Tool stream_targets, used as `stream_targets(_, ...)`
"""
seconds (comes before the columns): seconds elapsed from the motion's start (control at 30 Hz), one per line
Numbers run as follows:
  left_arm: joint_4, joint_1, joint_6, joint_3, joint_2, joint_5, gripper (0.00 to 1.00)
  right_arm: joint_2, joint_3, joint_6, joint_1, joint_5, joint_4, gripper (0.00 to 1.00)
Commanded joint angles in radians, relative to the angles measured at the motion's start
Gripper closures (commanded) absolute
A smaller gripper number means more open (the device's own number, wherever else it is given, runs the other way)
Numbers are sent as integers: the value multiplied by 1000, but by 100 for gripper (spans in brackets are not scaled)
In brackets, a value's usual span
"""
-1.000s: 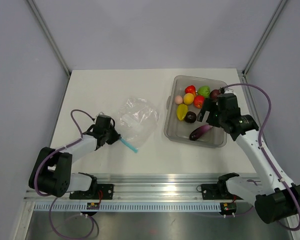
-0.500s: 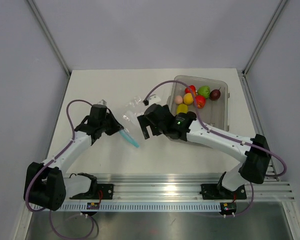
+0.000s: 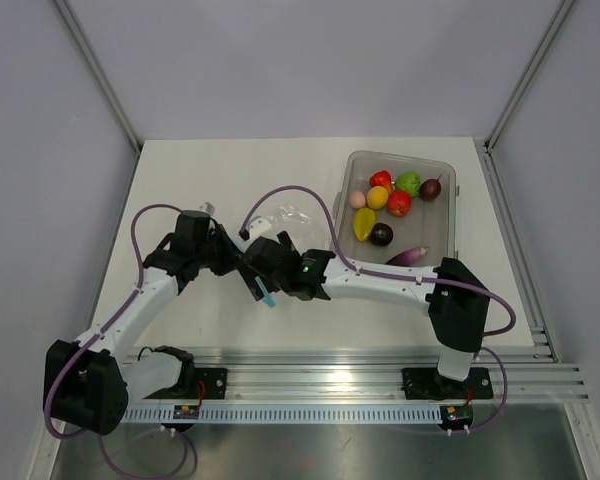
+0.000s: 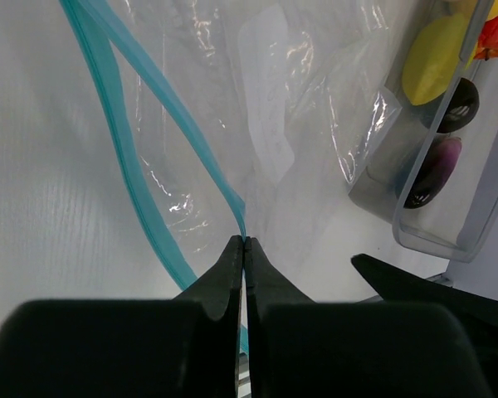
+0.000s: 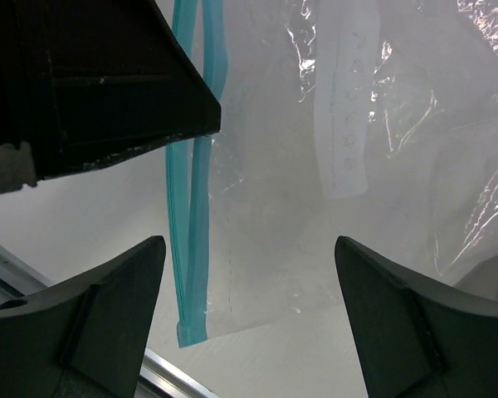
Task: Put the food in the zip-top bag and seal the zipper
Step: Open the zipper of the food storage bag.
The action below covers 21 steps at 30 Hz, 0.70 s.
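My left gripper needs to wait to take the zipper's loose edge (image 4: 135, 182) until my right gripper has taken the zipper's edge nearer the bin, which my left gripper holds now.
The clear zip-top bag (image 3: 288, 216) lies crumpled at mid-table, mostly hidden under both arms. My left gripper (image 4: 245, 240) is shut on one lip of its light-blue zipper (image 4: 178, 108); the other lip hangs apart, so the mouth gapes. In the overhead view the left gripper (image 3: 228, 260) sits just left of my right gripper (image 3: 260, 272). The right gripper (image 5: 247, 249) hovers open over the bag's corner (image 5: 315, 182), and the zipper end (image 5: 189, 249) lies near its left finger. The food (image 3: 380, 205) sits in the grey bin, including a purple eggplant (image 3: 405, 256).
The grey translucent bin (image 3: 442, 225) stands at the right of the table, close to the bag's far side (image 4: 432, 224). The right arm's links stretch across the table's middle from its base at the near right. A metal rail (image 3: 320, 370) runs along the near edge.
The right arm swung from over the bin across to the bag, and its gripper now hangs beside the left gripper. The left gripper shifted a little with the zipper.
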Motion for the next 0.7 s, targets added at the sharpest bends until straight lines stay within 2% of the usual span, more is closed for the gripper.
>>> stream_targets(0.0, -2, 2, -9, 57, -36, 44, 100, 27, 69, -13, 24, 43, 62, 10)
stream_targets(0.13, 9, 2, -28, 49, -45, 65, 100, 53, 79, 16, 34, 74, 63, 11)
stream_targets(0.27, 17, 2, -40, 46, -56, 87, 100, 76, 80, 49, 41, 171, 54, 19)
stream_targets(0.37, 12, 4, -45, 51, -60, 105, 100, 78, 72, 65, 39, 202, 54, 39)
stream_targets(0.4, 11, 4, -43, 54, -60, 108, 100, 76, 71, 78, 39, 202, 51, 62)
stream_targets(0.5, -5, 5, -23, 68, -66, 110, 100, 49, 59, 95, 41, 204, 62, 100)
stream_targets(0.53, -9, 7, -17, 72, -71, 107, 99, 41, 51, 98, 41, 207, 62, 100)
stream_targets(0.57, -8, 8, -9, 74, -76, 107, 94, 36, 46, 101, 39, 209, 63, 100)
stream_targets(0.63, -14, 16, 23, 91, -82, 115, 65, 12, 33, 116, 37, 207, 81, 100)
stream_targets(0.67, -12, 21, 35, 97, -88, 122, 47, 6, 36, 125, 34, 206, 82, 100)
